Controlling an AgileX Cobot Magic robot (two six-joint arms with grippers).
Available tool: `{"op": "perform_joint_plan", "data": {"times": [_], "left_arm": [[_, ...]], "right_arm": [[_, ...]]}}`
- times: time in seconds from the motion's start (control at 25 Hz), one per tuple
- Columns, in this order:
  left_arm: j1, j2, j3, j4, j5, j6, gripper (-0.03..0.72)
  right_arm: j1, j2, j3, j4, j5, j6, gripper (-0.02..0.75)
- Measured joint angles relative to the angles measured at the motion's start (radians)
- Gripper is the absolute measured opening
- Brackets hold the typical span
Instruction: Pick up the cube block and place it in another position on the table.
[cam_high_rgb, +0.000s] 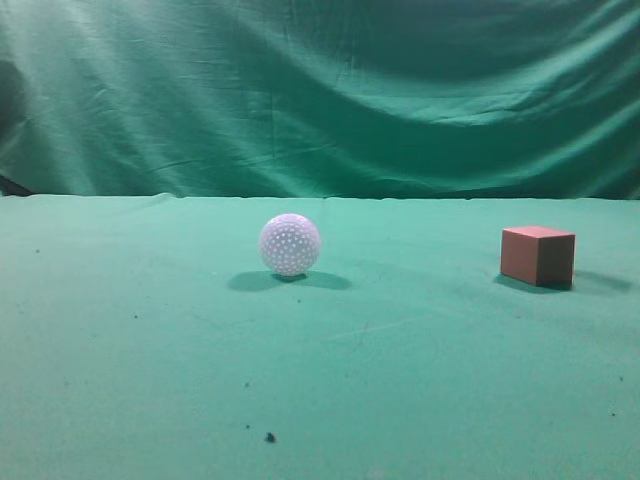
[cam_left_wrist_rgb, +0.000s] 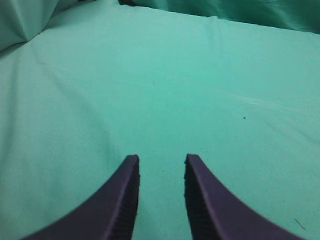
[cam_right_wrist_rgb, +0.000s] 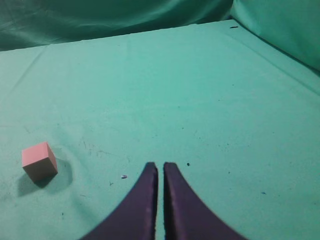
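Note:
The reddish-brown cube block is next for my right gripper, which should go down over it and close on the cube block's opposite upright sides (cam_high_rgb: 538, 258) (cam_right_wrist_rgb: 40, 162).
The reddish-brown cube block (cam_high_rgb: 538, 256) sits on the green table (cam_high_rgb: 420, 340) at the right in the exterior view. In the right wrist view the cube block (cam_right_wrist_rgb: 39, 161) lies at the far left, well left of my right gripper (cam_right_wrist_rgb: 160, 166), which is shut and empty above the cloth. My left gripper (cam_left_wrist_rgb: 161, 159) is open and empty over bare table (cam_left_wrist_rgb: 165, 85); the cube does not show in that view. Neither gripper shows in the exterior view.
A pale pink-purple ball with white dots (cam_high_rgb: 290, 244) rests on the table left of centre, well apart from the cube. A wrinkled green backdrop (cam_high_rgb: 320, 90) hangs behind the table's far edge. Small dark specks (cam_high_rgb: 270, 437) lie on the cloth near the front.

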Motion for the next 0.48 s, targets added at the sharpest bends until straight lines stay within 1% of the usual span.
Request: {"op": "perform_joint_plan", "data": {"times": [0.48], "left_arm": [[0.000, 0.000, 0.000, 0.000, 0.000, 0.000, 0.262]], "right_arm": [[0.000, 0.000, 0.000, 0.000, 0.000, 0.000, 0.000]]}}
